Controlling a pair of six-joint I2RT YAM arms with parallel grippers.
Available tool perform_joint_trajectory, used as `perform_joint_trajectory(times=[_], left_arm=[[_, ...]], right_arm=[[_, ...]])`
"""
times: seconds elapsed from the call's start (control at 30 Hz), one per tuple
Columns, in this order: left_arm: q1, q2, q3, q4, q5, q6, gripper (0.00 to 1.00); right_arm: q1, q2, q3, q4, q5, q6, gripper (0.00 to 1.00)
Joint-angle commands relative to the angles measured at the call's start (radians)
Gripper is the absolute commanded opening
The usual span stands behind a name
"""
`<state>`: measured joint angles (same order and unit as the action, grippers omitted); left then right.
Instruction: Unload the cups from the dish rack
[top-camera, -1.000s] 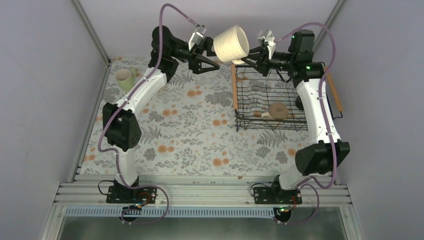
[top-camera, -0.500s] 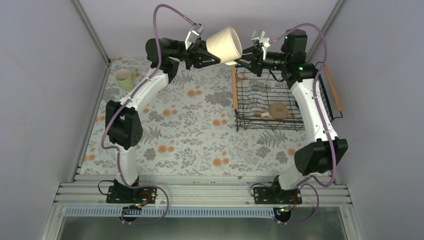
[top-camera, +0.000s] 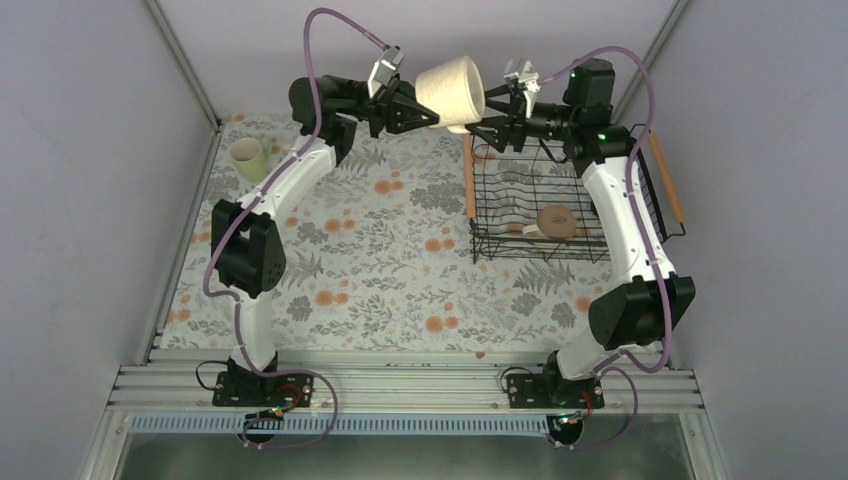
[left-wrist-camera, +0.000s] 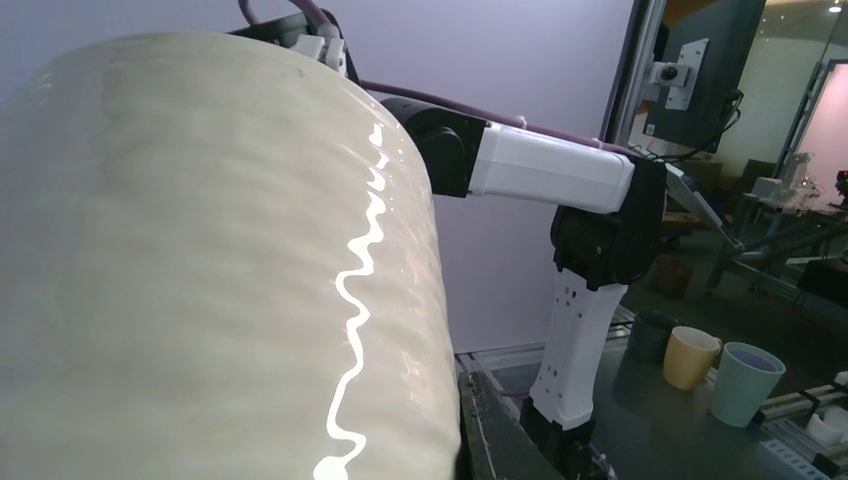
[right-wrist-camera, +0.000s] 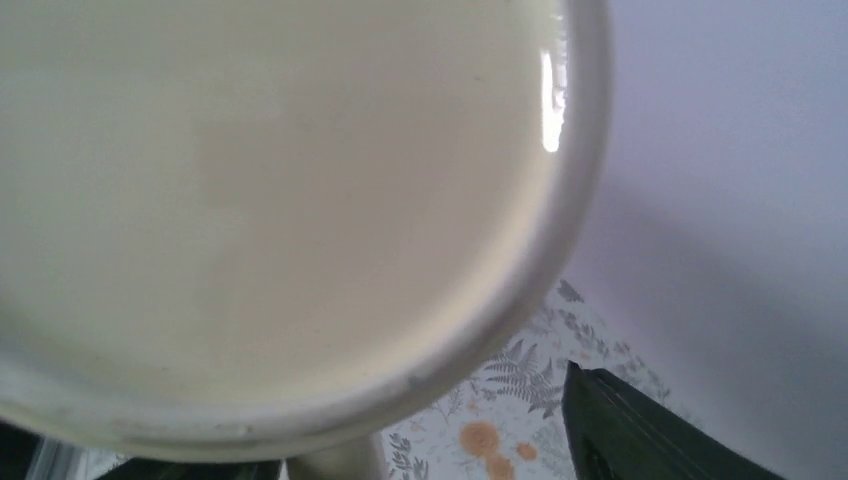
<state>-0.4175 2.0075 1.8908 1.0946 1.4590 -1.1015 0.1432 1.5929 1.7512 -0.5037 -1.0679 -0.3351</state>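
Observation:
Next, I let go of the cream cup, now high over the middle of the table, with my left gripper on the orange flowers (top-camera: 387, 180) between the pale green cup and the dish rack.
A tall cream cup (top-camera: 452, 88) hangs high over the middle of the table, lying on its side between both arms. My left gripper (top-camera: 430, 114) is shut on it from the left; its glossy ribbed wall (left-wrist-camera: 200, 260) fills the left wrist view, with one dark finger (left-wrist-camera: 500, 430) against it. My right gripper (top-camera: 488, 126) stands open just right of the cup, whose mouth (right-wrist-camera: 280, 200) fills the right wrist view beside one finger (right-wrist-camera: 640, 430). The black wire dish rack (top-camera: 478, 205) sits below on the right with a beige cup (top-camera: 555, 222) inside. A pale green cup (top-camera: 247, 158) stands at the far left.
The floral tablecloth (top-camera: 380, 260) covers the table between grey side walls. The rack's wooden handles (top-camera: 467, 180) run along its left and right sides. Beyond the enclosure, three more cups (left-wrist-camera: 745, 380) stand on a bench.
My left gripper has shut on the cream cup and my right gripper has opened off it. The cup has shifted slightly left and tilted.

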Motion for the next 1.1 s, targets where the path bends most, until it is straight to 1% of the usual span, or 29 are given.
perform_joint_trajectory(times=[0.0, 0.03, 0.07, 0.1, 0.13, 0.17, 0.2, 0.23, 0.27, 0.33, 0.4, 0.43, 0.5, 0.6, 0.67, 0.73, 0.87, 0.97, 1.07], left_arm=[[-0.009, -0.031, 0.026, -0.154, 0.064, 0.158, 0.03], [-0.001, -0.041, 0.025, -0.232, 0.062, 0.236, 0.02], [0.009, -0.056, 0.03, -0.358, 0.046, 0.329, 0.02], [0.02, -0.069, 0.047, -0.506, 0.028, 0.473, 0.02], [0.031, -0.079, 0.095, -0.752, -0.009, 0.674, 0.02], [0.036, -0.08, 0.17, -1.05, -0.083, 1.001, 0.02], [0.034, -0.07, 0.261, -1.305, -0.166, 1.215, 0.02], [0.033, -0.056, 0.327, -1.475, -0.25, 1.335, 0.03], [0.034, -0.039, 0.381, -1.599, -0.327, 1.402, 0.02], [0.042, 0.014, 0.501, -1.746, -0.473, 1.493, 0.02], [0.051, 0.069, 0.619, -1.863, -0.61, 1.56, 0.02], [0.053, 0.09, 0.671, -1.915, -0.703, 1.599, 0.02], [0.054, 0.111, 0.71, -1.973, -0.838, 1.672, 0.02], [0.054, 0.092, 0.654, -1.978, -1.027, 1.761, 0.02], [0.051, 0.081, 0.604, -1.975, -1.139, 1.816, 0.02], [0.05, 0.092, 0.601, -1.993, -1.234, 1.87, 0.02], [0.05, 0.152, 0.648, -2.081, -1.359, 1.957, 0.02], [0.048, 0.203, 0.671, -2.166, -1.395, 2.011, 0.02], [0.047, 0.25, 0.671, -2.21, -1.439, 2.059, 0.02]], right_arm=[[0.012, -0.002, 0.027, 0.022, 0.09, -0.004, 0.84], [0.012, -0.002, 0.032, 0.001, 0.121, -0.018, 0.96], [0.011, -0.001, 0.04, -0.029, 0.154, -0.052, 0.99], [0.013, 0.001, 0.048, -0.057, 0.194, -0.076, 1.0], [0.012, 0.0, 0.051, -0.084, 0.234, -0.099, 1.0], [0.012, -0.001, 0.054, -0.113, 0.282, -0.13, 1.0], [0.011, 0.001, 0.058, -0.141, 0.323, -0.155, 1.0], [0.011, 0.0, 0.06, -0.167, 0.37, -0.18, 1.0], [0.01, -0.003, 0.059, -0.193, 0.413, -0.208, 1.0], [0.008, -0.008, 0.054, -0.233, 0.49, -0.249, 1.0], [0.006, -0.013, 0.056, -0.273, 0.566, -0.294, 1.0], [0.007, -0.015, 0.056, -0.289, 0.609, -0.315, 1.0], [0.007, -0.024, 0.048, -0.306, 0.711, -0.351, 1.0], [0.003, -0.033, 0.043, -0.327, 0.878, -0.402, 1.0], [-0.001, -0.035, 0.038, -0.334, 0.959, -0.432, 1.0], [-0.012, -0.033, 0.038, -0.35, 0.992, -0.457, 1.0], [-0.034, -0.018, 0.039, -0.378, 1.02, -0.48, 1.0], [-0.046, -0.008, 0.039, -0.404, 1.023, -0.487, 1.0], [-0.055, -0.01, 0.028, -0.421, 1.01, -0.491, 1.0]])
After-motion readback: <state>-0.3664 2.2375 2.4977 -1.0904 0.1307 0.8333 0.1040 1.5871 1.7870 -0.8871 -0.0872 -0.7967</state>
